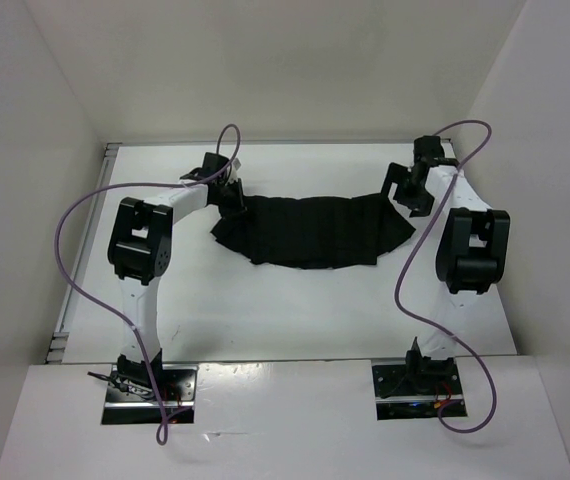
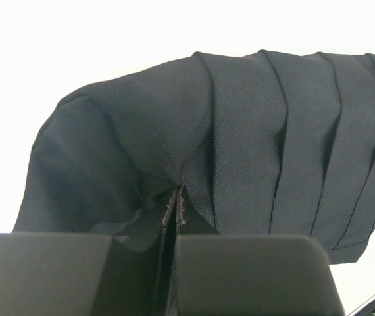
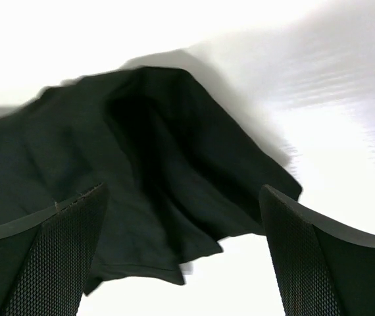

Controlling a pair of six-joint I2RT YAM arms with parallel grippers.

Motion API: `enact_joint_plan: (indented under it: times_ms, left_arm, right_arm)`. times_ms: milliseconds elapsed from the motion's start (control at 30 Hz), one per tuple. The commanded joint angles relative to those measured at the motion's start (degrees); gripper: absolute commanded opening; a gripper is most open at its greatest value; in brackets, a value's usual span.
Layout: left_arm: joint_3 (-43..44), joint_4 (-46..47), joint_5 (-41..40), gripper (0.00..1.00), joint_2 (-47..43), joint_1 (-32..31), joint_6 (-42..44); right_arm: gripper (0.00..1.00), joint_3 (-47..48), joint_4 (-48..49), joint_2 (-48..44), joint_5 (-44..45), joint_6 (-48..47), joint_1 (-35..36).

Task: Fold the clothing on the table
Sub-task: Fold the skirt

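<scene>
The robot's right gripper needs to close on the middle of the clothing's loose flap (image 1: 395, 217) (image 3: 217, 151), at the end farthest from the left gripper.
The clothing (image 1: 310, 230) is a black pleated garment lying spread across the far middle of the white table (image 1: 265, 310). My left gripper (image 1: 233, 200) is at its left end, shut on a pinched fold of the clothing (image 2: 240, 131). In the left wrist view the two fingers (image 2: 247, 276) press together with fabric bunched between them. My right gripper (image 1: 408, 195) hovers over the garment's right end, open. In the right wrist view its wide-apart fingers (image 3: 306, 257) frame the loose corner of the clothing (image 3: 154, 151) below, touching nothing.
White walls (image 1: 45, 150) enclose the table on the left, back and right. A thin metal rim (image 1: 65, 320) runs along the left edge. Purple cables (image 1: 75, 270) loop out from both arms. Both arm bases (image 1: 150, 385) sit at the near edge.
</scene>
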Motion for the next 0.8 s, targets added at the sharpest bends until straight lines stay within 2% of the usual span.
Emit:
enact_joint_plan:
  times_ms: [0, 367, 467, 767]
  left_arm:
    - [1.67, -2.12, -1.96, 0.03, -1.49, 1.54, 1.87]
    - [1.59, -3.27, -0.03, 0.03, -0.97, 3.83, 2.93]
    - [1.58, -3.27, 0.5, 0.03, -0.43, 4.36, 3.45]
    - [4.66, -4.32, 0.5, 0.03, 2.47, 5.5, 3.46]
  right_arm:
    - [0.99, -0.73, 2.99, -1.94, -2.02, -4.25, -0.4]
    - [0.97, 1.38, 4.32, 7.11, -5.46, -13.04, -0.4]
    - [0.97, 1.3, 5.54, 7.74, -12.11, -14.18, -0.4]
    - [0.97, -1.61, 8.35, 7.21, -20.3, -15.86, 0.21]
